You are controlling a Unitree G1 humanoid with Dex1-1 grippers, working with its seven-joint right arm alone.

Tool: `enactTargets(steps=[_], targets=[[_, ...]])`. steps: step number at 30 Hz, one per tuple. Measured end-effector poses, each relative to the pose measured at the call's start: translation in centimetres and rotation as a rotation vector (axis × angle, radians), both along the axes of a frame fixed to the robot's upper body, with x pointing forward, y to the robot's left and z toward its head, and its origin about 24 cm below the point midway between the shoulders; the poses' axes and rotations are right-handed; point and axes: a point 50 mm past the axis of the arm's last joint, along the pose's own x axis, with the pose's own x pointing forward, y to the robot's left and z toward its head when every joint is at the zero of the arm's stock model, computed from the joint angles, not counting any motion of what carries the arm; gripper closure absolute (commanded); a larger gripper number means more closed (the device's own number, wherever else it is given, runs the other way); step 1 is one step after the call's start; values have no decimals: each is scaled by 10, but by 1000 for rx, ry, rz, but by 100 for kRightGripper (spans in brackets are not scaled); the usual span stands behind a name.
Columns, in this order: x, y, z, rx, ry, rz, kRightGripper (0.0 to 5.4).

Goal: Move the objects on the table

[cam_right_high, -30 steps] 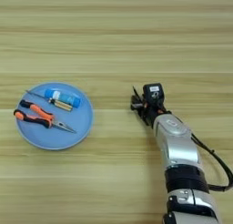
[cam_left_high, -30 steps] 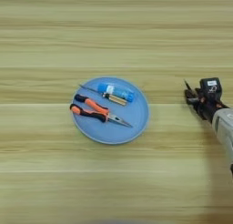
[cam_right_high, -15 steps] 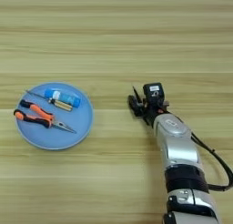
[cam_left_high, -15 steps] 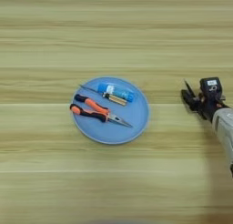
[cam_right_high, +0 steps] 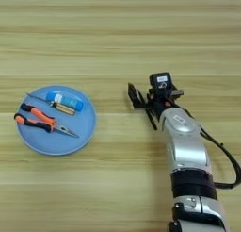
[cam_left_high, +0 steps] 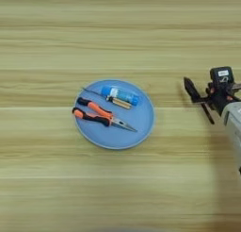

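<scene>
Next, my right gripper closes on the joint of the orange-and-black pliers (cam_left_high: 112, 120), at the spot where their handles meet the nose.
All the objects lie on a round light-blue plate (cam_left_high: 141, 127) left of centre on the table (cam_left_high: 117, 33). Orange-and-black pliers (cam_left_high: 96, 115) rest across the plate's middle, nose pointing right. Behind them lie a short blue tube (cam_left_high: 120, 95) and a tiny yellowish screwdriver (cam_left_high: 118, 103) with a thin dark shaft (cam_left_high: 90, 92). My right gripper (cam_right_high: 142, 107) hovers over bare wood to the right of the plate, well apart from it. It is open, its two black fingers (cam_right_high: 134, 95) spread and holding nothing.
The silver forearm (cam_right_high: 186, 151) runs up from the bottom right edge, with a black cable (cam_right_high: 223, 153) looping at its right side. Bare wood lies between gripper and plate and all around the plate.
The gripper has risen slightly and opened its fingers. The plate and the things on it have not moved.
</scene>
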Motion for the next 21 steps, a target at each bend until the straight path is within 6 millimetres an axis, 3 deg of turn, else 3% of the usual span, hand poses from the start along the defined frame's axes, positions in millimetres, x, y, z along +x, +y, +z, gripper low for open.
enactTargets(steps=[9,21], targets=[[3,11,26,-1,-129,100,3],[-2,56,77,-6,-285,498,3]])
